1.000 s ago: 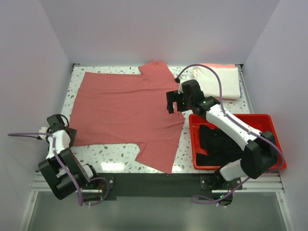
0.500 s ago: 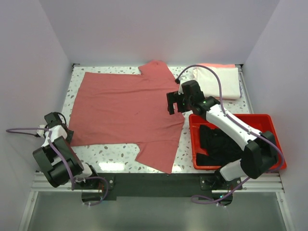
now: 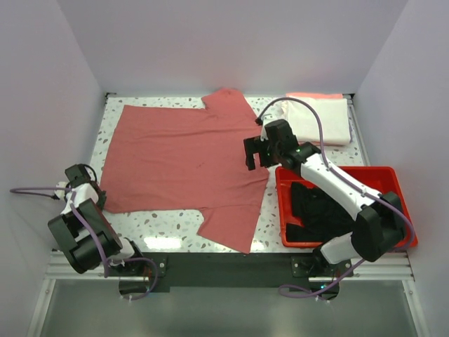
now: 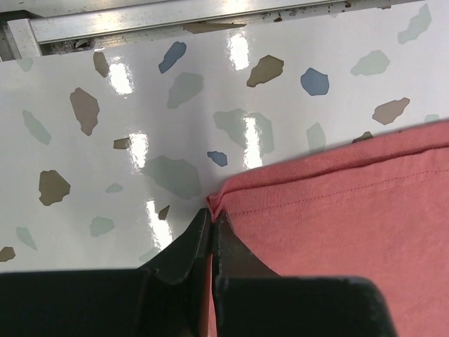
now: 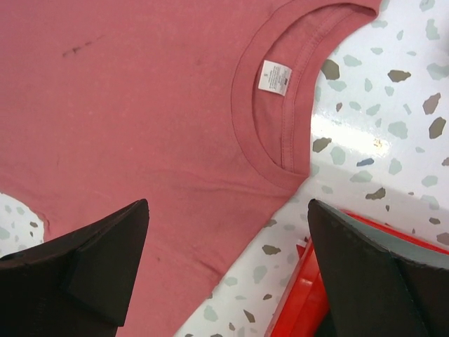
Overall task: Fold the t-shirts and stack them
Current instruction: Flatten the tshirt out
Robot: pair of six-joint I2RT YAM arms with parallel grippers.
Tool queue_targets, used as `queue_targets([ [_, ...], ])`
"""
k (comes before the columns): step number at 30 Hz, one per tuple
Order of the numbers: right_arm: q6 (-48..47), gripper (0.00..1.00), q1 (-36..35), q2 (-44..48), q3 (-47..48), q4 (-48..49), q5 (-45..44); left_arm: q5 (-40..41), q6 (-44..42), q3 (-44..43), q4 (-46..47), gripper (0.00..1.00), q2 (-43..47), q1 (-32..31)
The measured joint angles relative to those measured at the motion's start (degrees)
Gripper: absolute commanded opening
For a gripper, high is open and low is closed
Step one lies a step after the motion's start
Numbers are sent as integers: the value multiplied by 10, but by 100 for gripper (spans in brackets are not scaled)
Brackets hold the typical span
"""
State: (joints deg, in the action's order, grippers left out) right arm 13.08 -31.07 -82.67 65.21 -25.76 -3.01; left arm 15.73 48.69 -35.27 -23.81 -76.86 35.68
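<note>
Next, my right gripper grips the near sleeve's hem corner (image 3: pixel 247 250) of the rose-red t-shirt, on the red tray's side.
A dusty rose-red t-shirt (image 3: pixel 182 158) lies spread flat across the table, its collar toward the right. My left gripper (image 3: pixel 98 196) sits low at the shirt's near-left hem corner. In the left wrist view, that gripper (image 4: pixel 210 213) is shut, with the corner of the rose-red t-shirt (image 4: pixel 337 210) pinched between its tips. My right gripper (image 3: pixel 255 152) hovers open over the collar side. In the right wrist view, that gripper (image 5: pixel 228 203) has its jaws wide apart above the cloth just below the collar (image 5: pixel 280 112). A black t-shirt (image 3: pixel 319 207) lies in the tray.
The red plastic tray (image 3: pixel 393 172) stands at the near right, and its corner (image 5: pixel 309 302) shows close to the right gripper. A folded cream-white t-shirt (image 3: pixel 323 119) rests at the back right on a peach-pink one (image 3: pixel 316 95). Walls enclose the table on three sides.
My left gripper has closed on the shirt's hem corner, after its arm swung slightly left. The right gripper drifted a little toward the front, still open.
</note>
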Motion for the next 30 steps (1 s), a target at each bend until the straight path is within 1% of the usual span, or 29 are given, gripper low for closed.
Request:
queue_targets([
  [3,-1,99,-11,7,-8,-9,-3,-1,0,2,4,0,2,0],
  [5,-7,99,-38,14,-14,-15,-13,-3,0,5,6,0,5,0],
  [7,-15,99,-94,19,-21,-24,-23,-7,0,6,6,0,7,0],
  [13,-23,99,-297,18,-60,-50,-24,-19,0,9,6,0,11,1],
  [14,-23,97,-332,12,-67,-59,-23,-21,0,9,6,0,12,1],
  [16,-22,96,-380,-4,-75,-73,-19,-24,2,9,3,0,13,1],
  [19,-17,88,-409,-24,-91,-90,-19,-28,3,9,-1,0,17,2],
  [20,-16,82,-410,-26,-98,-93,-20,-30,3,9,-2,0,19,2],
  [23,-11,73,-417,-29,-118,-99,-14,-34,4,9,-9,0,22,2],
  [25,-8,69,-421,-34,-127,-94,-1,-36,5,9,-13,0,23,2],
  [26,-6,63,-423,-37,-131,-89,2,-37,6,9,-14,0,23,2],
  [27,-5,59,-424,-40,-136,-86,8,-38,7,9,-16,0,23,2],
  [29,2,53,-426,-48,-145,-80,13,-40,7,9,-16,0,24,2],
  [30,4,52,-426,-52,-148,-78,15,-41,7,9,-16,0,25,2],
])
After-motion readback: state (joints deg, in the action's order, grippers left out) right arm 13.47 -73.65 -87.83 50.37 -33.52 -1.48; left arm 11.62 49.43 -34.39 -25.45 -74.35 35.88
